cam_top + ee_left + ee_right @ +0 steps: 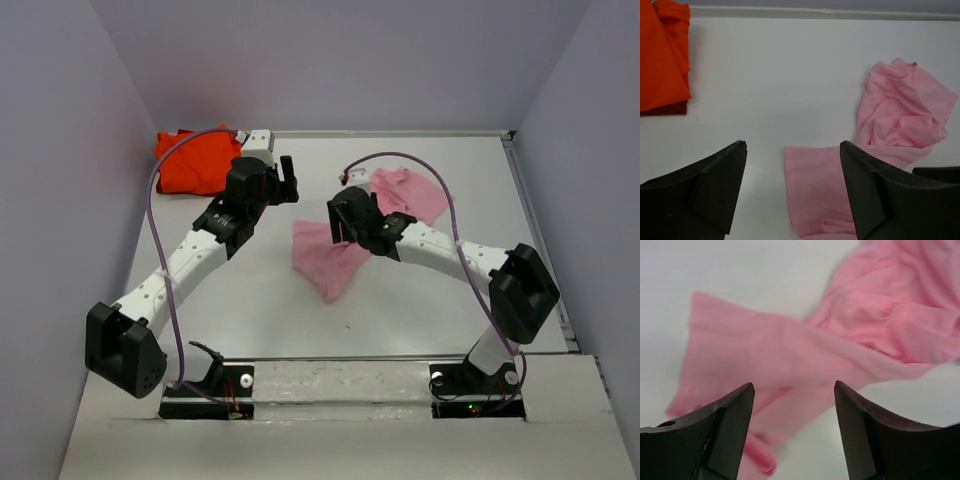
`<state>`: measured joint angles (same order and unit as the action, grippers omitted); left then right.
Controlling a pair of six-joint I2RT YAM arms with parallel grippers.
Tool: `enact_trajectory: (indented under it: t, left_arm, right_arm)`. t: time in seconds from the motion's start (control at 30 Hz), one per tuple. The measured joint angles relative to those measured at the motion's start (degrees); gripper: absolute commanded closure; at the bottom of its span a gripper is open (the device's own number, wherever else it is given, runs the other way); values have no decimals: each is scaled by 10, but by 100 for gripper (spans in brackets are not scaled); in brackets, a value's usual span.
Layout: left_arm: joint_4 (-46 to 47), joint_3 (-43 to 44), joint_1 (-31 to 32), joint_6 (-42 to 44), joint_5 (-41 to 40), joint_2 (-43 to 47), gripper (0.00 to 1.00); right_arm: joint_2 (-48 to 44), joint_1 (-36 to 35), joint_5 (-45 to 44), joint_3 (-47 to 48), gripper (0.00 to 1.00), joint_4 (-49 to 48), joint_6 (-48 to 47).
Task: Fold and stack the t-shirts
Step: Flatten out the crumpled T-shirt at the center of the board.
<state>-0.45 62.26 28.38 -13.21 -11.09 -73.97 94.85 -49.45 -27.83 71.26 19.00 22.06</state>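
Observation:
The robot's right gripper should next go to the light pink t-shirt's bunched back end (400,196) (922,270) and close on the crumpled cloth there.
The light pink t-shirt (335,255) lies crumpled and stretched across the middle of the table, one end near the centre, the other bunched at the back right (410,190). It also shows in the left wrist view (900,115) and the right wrist view (790,350). The orange-red t-shirt (195,160) lies folded at the back left and shows in the left wrist view (662,55). My left gripper (285,180) is open and empty, left of the pink shirt (792,145). My right gripper (340,215) is open and empty just above the pink shirt (794,387).
The white table (250,290) is walled by grey panels on three sides. A raised rail (535,220) runs along the right edge. The arm bases (340,385) stand at the near edge, with purple cables looping over both arms.

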Motion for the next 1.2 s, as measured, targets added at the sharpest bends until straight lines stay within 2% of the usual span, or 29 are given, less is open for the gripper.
enact_trajectory:
  t: [0.17,0.3,0.6,1.2]
  left_arm:
    - [0,0,0,3,-2,0,16]
    - [0,0,0,3,-1,0,16]
    - [0,0,0,3,1,0,16]
    - [0,0,-3,3,14,0,16]
  right_arm:
    - [33,131,-3,3,30,0,-19]
    - [86,181,-14,25,30,0,-45]
    - [168,209,-34,85,31,-2,-89]
    - [177,253,-30,154,33,-2,-118]
